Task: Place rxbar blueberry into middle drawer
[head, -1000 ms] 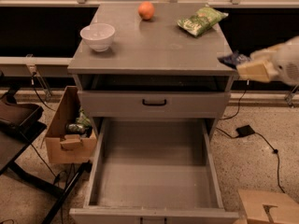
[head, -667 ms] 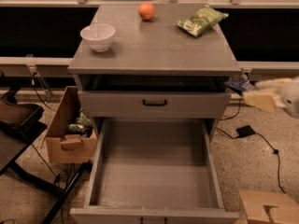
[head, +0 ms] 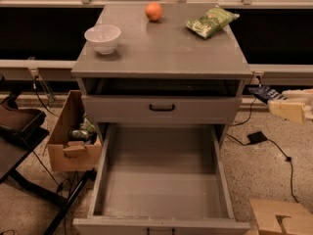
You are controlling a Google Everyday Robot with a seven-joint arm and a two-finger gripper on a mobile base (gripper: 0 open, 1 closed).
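Observation:
The rxbar blueberry will be released near the centre of the open middle drawer's bare bottom (head: 143, 172).
The middle drawer (head: 161, 207) is pulled wide open at the bottom of the grey cabinet; its floor is bare. My gripper (head: 276, 102) is at the right edge of the view, beside the cabinet's right side at the height of the shut drawer front. It is shut on the rxbar blueberry (head: 263, 94), a dark navy-blue bar that sticks out to the left of the pale fingers (head: 292, 110). The bar is to the right of and above the open drawer, outside it.
On the cabinet top (head: 161, 48) are a white bowl (head: 102, 37), an orange (head: 153, 11) and a green chip bag (head: 211, 21). A shut drawer front with black handle (head: 162, 107) lies above the open drawer. Cardboard boxes stand at left (head: 73, 141) and bottom right (head: 281, 217). A cable and black adapter (head: 257, 137) lie on the floor at right.
My gripper with the bar has moved down and to the right, from level with the cabinet top to beside the shut drawer front.

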